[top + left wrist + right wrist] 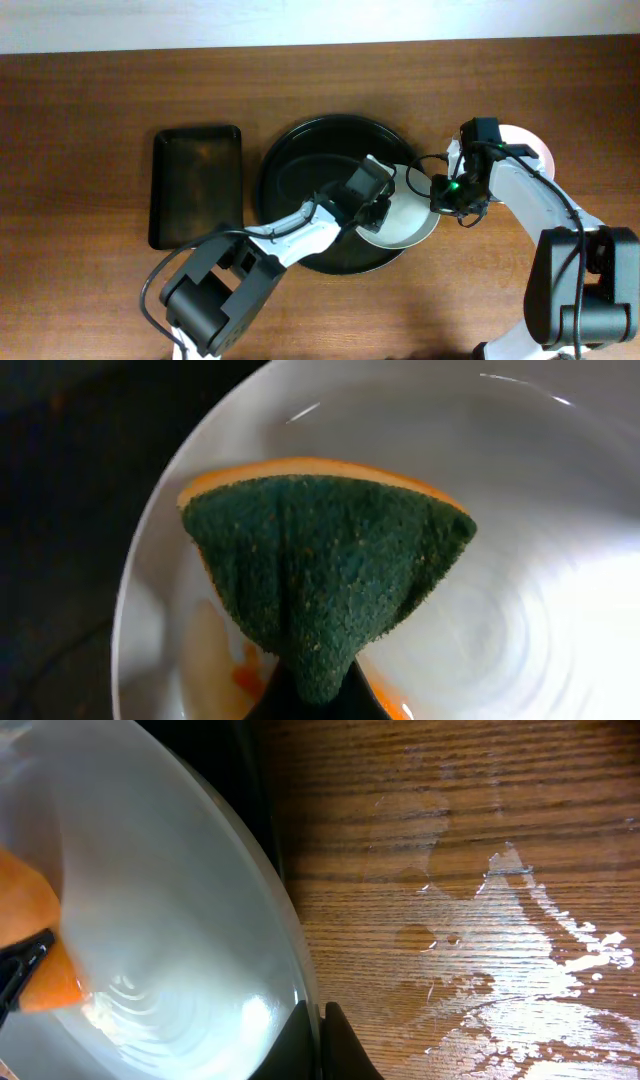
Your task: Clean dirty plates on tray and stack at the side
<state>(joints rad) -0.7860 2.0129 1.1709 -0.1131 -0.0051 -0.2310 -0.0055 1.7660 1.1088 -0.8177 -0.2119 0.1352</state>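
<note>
Next, my right gripper releases the white plate it holds on top of the second white plate (508, 165) on the tabletop.
A white plate (415, 228) sits at the right edge of the round black tray (300, 140), overhanging its rim. My left gripper (372, 205) is shut on a green sponge with an orange back (320, 570) and presses it onto the plate (520, 510). Orange smears (240, 678) show beside the jaws (315, 698). My right gripper (440, 192) is shut on the plate's right rim; in the right wrist view its jaws (320, 1042) pinch the rim of the plate (160, 900). A second white plate (535, 145) lies on the tabletop at the right, partly under the right arm.
A rectangular black tray (195, 185) lies left of the round tray. The wood tabletop (450, 820) right of the held plate has wet patches (540, 970). The sponge's orange side (25, 910) shows at the left of the right wrist view.
</note>
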